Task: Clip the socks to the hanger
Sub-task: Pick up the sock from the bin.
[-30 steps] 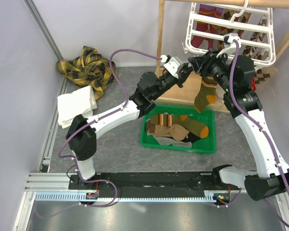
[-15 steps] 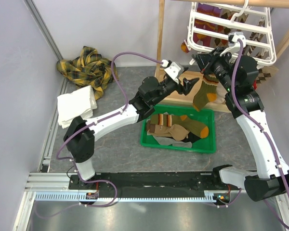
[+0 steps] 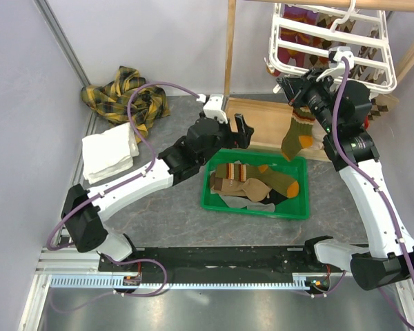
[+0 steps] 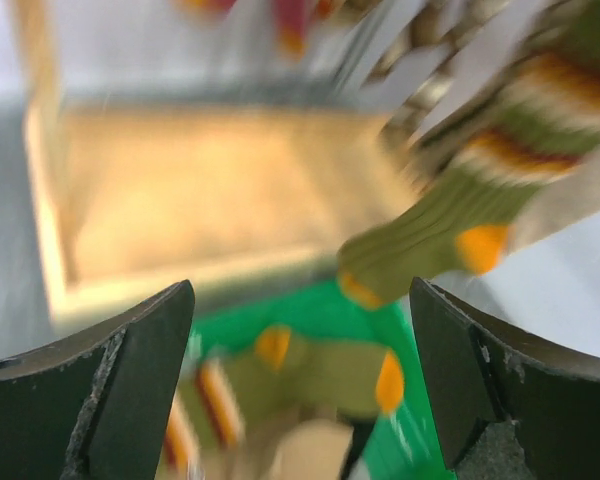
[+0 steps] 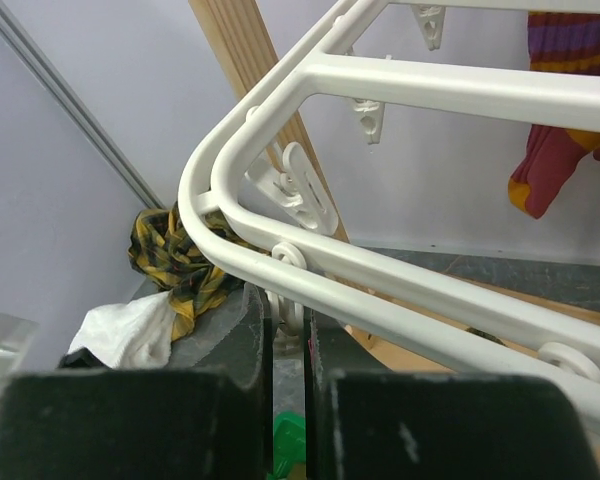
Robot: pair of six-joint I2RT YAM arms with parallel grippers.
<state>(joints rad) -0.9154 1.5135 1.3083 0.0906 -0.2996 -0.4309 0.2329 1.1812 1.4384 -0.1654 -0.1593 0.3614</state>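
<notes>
I need to send my left gripper next to the cuff of the olive sock (image 3: 223, 174) lying in the green bin and close it there, beside the sock's stripes.
An olive sock (image 3: 295, 136) with orange heel and toe hangs below the lower-left corner of the white hanger (image 3: 273, 41). My right gripper (image 3: 288, 84) is at that corner, shut on a white clip (image 5: 291, 308) under the hanger bars (image 5: 430, 80). Whether that clip holds the sock is hidden. My left gripper (image 3: 243, 131) stands open left of the sock, apart from it, with nothing between its fingers (image 4: 130, 390). The left wrist view is blurred and shows the hanging sock (image 4: 420, 250) ahead. More socks (image 3: 252, 179) lie in the green bin (image 3: 255, 210), and other socks (image 5: 565, 70) hang on the hanger.
The hanger hangs from a wooden frame, with its post (image 3: 229, 48) and base (image 3: 262, 124) behind the bin. A yellow plaid cloth (image 3: 127, 96) and a folded white towel (image 3: 109, 153) lie at the back left. Grey walls close in both sides.
My left gripper opened, let go of the olive sock and drew back left and down. My right gripper closed on the clip. The sock now hangs without the left gripper on it.
</notes>
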